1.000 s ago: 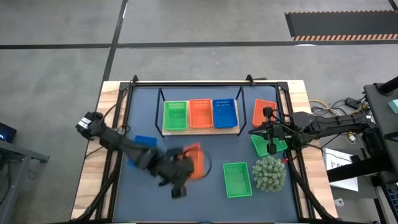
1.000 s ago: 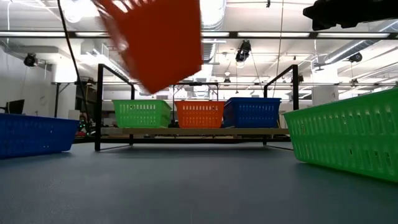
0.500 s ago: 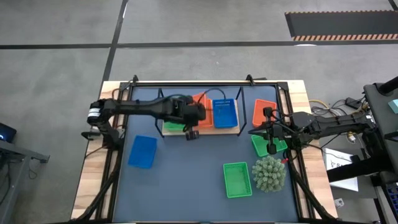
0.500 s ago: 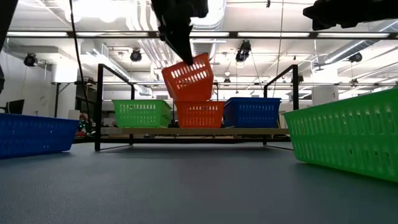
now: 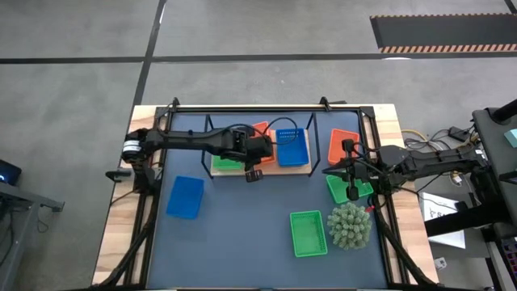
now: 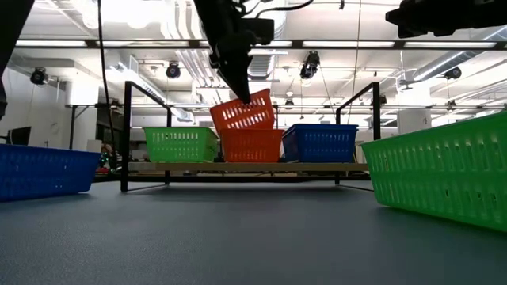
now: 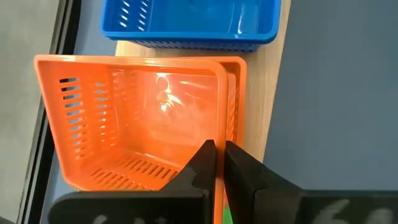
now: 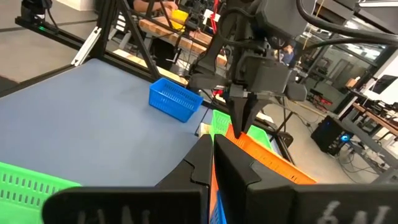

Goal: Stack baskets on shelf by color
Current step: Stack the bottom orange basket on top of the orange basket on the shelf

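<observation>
The held orange basket tilts high by the blue basket; next I open my left gripper and take its rim nearer the blue basket point(image 7: 222, 84).
My left gripper point(image 6: 252, 98) is over the shelf point(image 5: 303, 168), shut on a tilted orange basket point(image 6: 244, 113) above the orange basket point(image 6: 252, 146) on the shelf's middle. A green basket point(image 6: 181, 145) and a blue basket point(image 6: 321, 142) stand on the board on either side. The held basket point(image 7: 137, 124) shows open side up in the left wrist view. My right gripper point(image 5: 353, 187) waits, shut, over a green basket point(image 5: 342, 192) at the mat's right edge. My left gripper pinches the held orange basket's wall on the table's near side point(image 7: 221, 127), one finger inside and one outside. The fingers come from above, slanting down. The basket is tilted, its lower part in the orange basket on the shelf point(image 7: 240, 93).
On the mat lie a blue basket point(image 5: 185, 196) at the left, a green basket point(image 5: 308, 233) near the front and a spiky green plant ball point(image 5: 349, 226) beside it. An orange basket point(image 5: 342, 145) sits right of the shelf. The shelf's black wire frame point(image 6: 127, 134) rises at both ends.
My left gripper has carried the orange basket from over the mat's middle toward the far edge to the shelf, then lowered it a little and shifted right. The basket, first high and close to the low camera, now rests tilted in the shelf's orange basket.
</observation>
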You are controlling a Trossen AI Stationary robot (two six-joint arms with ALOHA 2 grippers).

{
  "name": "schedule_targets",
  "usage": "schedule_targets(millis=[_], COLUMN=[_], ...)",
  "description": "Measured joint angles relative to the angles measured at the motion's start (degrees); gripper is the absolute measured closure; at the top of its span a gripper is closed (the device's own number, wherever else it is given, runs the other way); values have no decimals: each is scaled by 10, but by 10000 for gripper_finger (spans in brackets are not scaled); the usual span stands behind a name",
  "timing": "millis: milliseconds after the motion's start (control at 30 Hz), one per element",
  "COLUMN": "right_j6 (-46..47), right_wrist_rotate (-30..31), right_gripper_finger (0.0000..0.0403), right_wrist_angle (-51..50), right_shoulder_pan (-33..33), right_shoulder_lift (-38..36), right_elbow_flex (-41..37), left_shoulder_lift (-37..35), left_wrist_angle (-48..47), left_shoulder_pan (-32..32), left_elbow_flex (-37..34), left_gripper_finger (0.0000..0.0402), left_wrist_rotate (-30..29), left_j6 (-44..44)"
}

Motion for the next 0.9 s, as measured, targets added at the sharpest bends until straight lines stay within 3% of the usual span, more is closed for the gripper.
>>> schedule_targets(millis=[167,433,567,700,900], right_j6=[0,0,0,0,2], right_wrist_rotate=[0,0,0,0,-1], right_gripper_finger=[394,394,394,394,394], right_wrist_angle=[-2,-2,-2,-2,-4], right_shoulder_pan=[0,0,0,0,0], right_shoulder_lift=[0,0,0,0,0], right_elbow_flex=[0,0,0,0,0], left_shoulder_lift=[10,11,10,11,34], left_wrist_angle=[2,7,59,149,161], left_shoulder_pan=[2,0,-2,9,39], left_elbow_flex=[0,0,1,-16,-34], left_gripper_finger=[391,318,297,294,325], left_wrist_rotate=[0,6,8,-6,-10], left_j6=[4,16,42,86,89])
